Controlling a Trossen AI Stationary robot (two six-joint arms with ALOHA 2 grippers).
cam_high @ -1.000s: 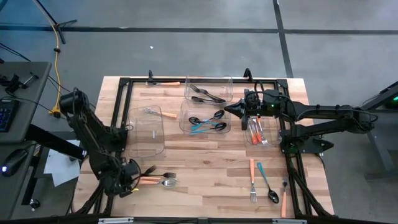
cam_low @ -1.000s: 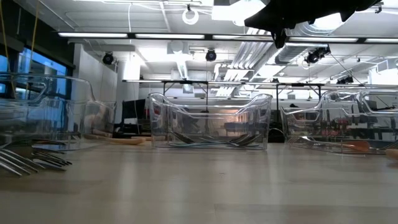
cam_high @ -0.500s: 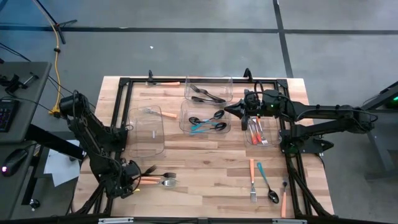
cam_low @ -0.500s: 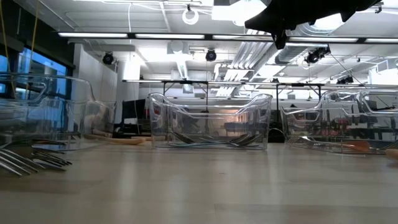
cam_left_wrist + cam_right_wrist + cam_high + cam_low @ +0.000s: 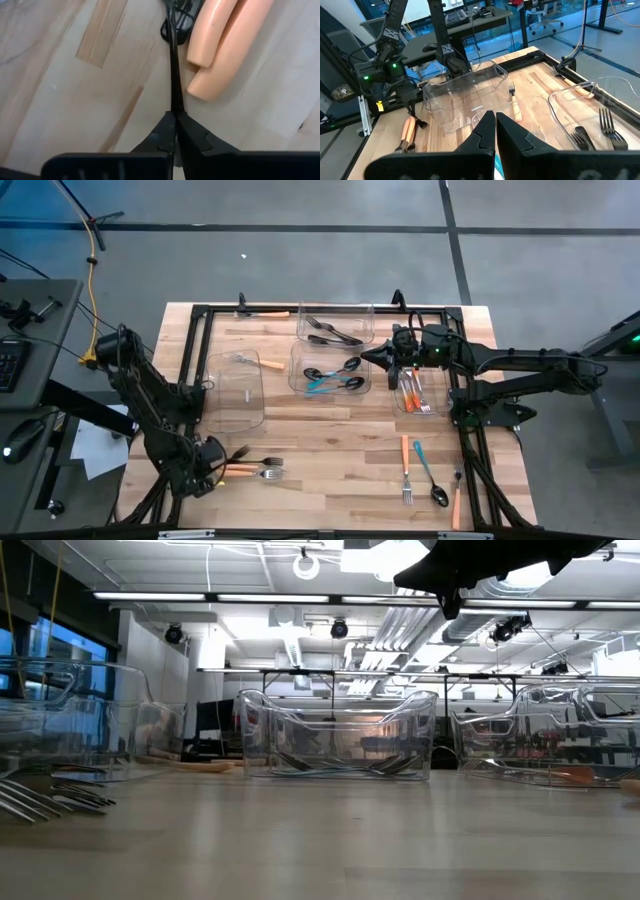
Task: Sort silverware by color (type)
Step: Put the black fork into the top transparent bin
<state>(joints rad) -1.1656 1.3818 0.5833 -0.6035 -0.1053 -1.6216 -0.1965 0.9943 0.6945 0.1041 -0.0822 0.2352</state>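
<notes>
I have the black fork's thin handle in my left gripper far from its head, so next I open and take the fork just below its head (image 5: pixel 170 7) before lifting.
My left gripper (image 5: pixel 216 464) (image 5: pixel 173 116) is low at the table's near left corner, shut on a thin black utensil (image 5: pixel 173 65). Two orange handles (image 5: pixel 220 45) lie beside that utensil. This small group of forks (image 5: pixel 262 468) lies on the wood and also shows in the low view as forks (image 5: pixel 50 797). My right gripper (image 5: pixel 366 357) (image 5: pixel 495 117) hangs shut and empty, high over the middle bins. More silverware lies at the near right: an orange-handled fork (image 5: pixel 406 465) and a teal spoon (image 5: pixel 428 470). My left gripper pinches the black utensil's thin handle at its free end (image 5: pixel 173 102) between the two fingertips. The fingers lie along the handle, coming low from the table's left side. The utensil lies flat on the wood, beside the orange handles.
Several clear bins stand mid-table. The left bin (image 5: pixel 235 392) is empty, with one fork on the wood beside it; the far bin (image 5: pixel 336 325) holds black forks, the middle bin (image 5: pixel 328 370) black and teal spoons, the right bin (image 5: pixel 418 392) orange-handled pieces. An orange-handled piece (image 5: pixel 266 313) lies at the far edge.
</notes>
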